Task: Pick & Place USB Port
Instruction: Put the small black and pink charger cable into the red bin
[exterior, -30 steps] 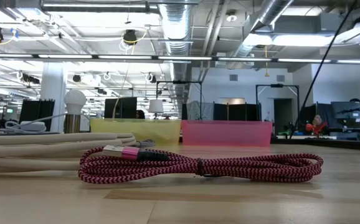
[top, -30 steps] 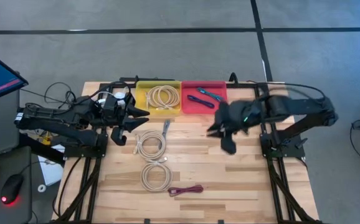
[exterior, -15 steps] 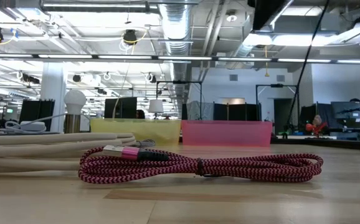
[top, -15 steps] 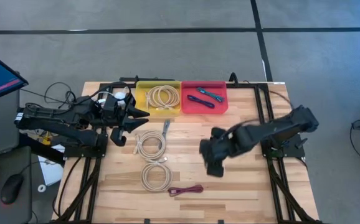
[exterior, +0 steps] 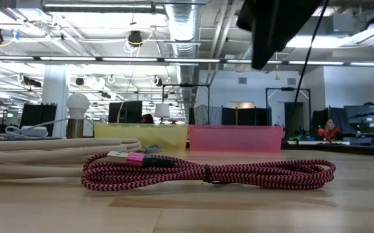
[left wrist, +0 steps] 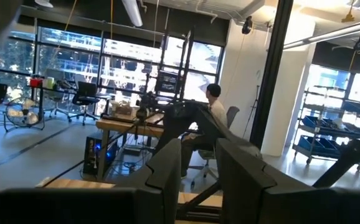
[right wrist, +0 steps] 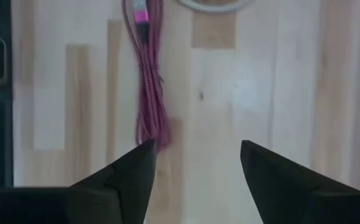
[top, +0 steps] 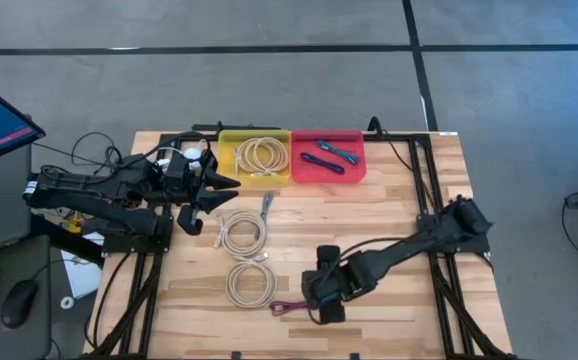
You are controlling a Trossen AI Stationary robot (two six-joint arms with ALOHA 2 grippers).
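Note:
The robot's right gripper will close on the looped end (top: 302, 304) (right wrist: 152, 123) of the magenta USB cable, beyond the cable's thin tie and farther away from the white coils.
A magenta braided USB cable (top: 299, 306), coiled into a long bundle, lies flat on the wooden table near its front edge. It also shows in the low view (exterior: 206, 173) and in the right wrist view (right wrist: 149, 93). My right gripper (right wrist: 195, 149) hangs open above the bundle's right end (top: 324, 303) and touches nothing. My left gripper (left wrist: 198, 180) waits at the table's far left (top: 212, 190). Its fingers stand a little apart with nothing between them.
At the far edge stand a yellow bin (top: 255, 157) holding a coiled white cable and a red bin (top: 327, 155) holding a blue and a purple cable. Two white coils (top: 241, 232) (top: 251, 284) lie left of centre. A small grey piece (top: 266, 205) lies behind them.
My right gripper has swung from beside the red bin toward the table's near edge and to the left. It has come down to a place over the right end of the magenta cable. The cable has not moved.

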